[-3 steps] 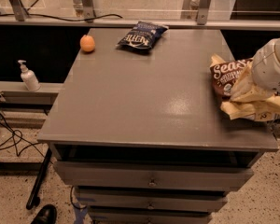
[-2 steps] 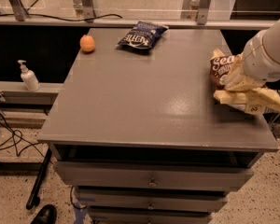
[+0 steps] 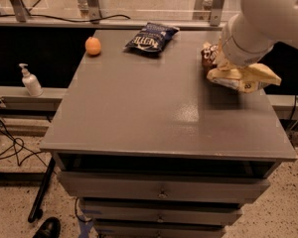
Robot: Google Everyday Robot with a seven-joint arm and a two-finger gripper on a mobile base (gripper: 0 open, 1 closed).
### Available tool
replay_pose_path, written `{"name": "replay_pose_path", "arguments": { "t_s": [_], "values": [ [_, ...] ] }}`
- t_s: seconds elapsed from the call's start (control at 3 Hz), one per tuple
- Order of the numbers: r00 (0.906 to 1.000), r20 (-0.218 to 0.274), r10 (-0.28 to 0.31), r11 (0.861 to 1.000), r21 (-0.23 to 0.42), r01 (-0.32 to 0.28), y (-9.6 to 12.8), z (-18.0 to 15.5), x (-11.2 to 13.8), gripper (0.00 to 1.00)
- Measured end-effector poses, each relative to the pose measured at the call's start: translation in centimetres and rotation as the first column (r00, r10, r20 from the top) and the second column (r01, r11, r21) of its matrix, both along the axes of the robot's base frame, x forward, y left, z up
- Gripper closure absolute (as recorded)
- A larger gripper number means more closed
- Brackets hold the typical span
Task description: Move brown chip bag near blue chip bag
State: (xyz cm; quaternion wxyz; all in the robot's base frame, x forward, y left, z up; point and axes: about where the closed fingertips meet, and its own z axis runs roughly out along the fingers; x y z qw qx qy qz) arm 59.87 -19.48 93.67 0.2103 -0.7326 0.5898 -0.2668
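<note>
The robot's gripper needs to move the brown chip bag, which is still apart from the blue chip bag now, across the table [image 3: 188,44] against the edge of the blue chip bag that faces the arm.
The brown chip bag [image 3: 246,76], crinkly brown and cream, hangs a little above the right rear part of the grey table [image 3: 149,113]. My gripper [image 3: 222,63] is at the bag's upper left, under the big white arm, and is shut on the bag; the arm hides most of the fingers and part of the bag. The blue chip bag [image 3: 151,37], small and dark navy with white lettering, lies flat at the table's rear centre, to the left of and behind the brown bag.
An orange ball-like fruit [image 3: 93,45] sits at the table's rear left corner. A white pump bottle [image 3: 31,81] stands on a low ledge left of the table. Metal frame posts and a rail run behind the table. Drawers are below the tabletop.
My arm has moved left and towards the rear of the table, carrying the brown chip bag with it from the right edge. The blue bag and the orange fruit have not moved.
</note>
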Motion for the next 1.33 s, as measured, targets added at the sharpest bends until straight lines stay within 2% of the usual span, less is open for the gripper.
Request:
{"name": "replay_pose_path", "arguments": {
  "t_s": [0.33,0.67,1.0,1.33],
  "values": [
    [0.9927,0.099,0.069,0.988,-0.148,-0.053,1.0,0.6,3.1,1.00],
    [0.9763,0.164,0.141,0.966,-0.237,-0.100,0.7,0.9,6.0,1.00],
    [0.9576,0.198,0.210,0.953,-0.262,-0.155,0.0,1.3,8.8,1.00],
    [0.9327,0.210,0.293,0.941,-0.236,-0.243,1.4,1.5,10.6,1.00]
  ]
}}
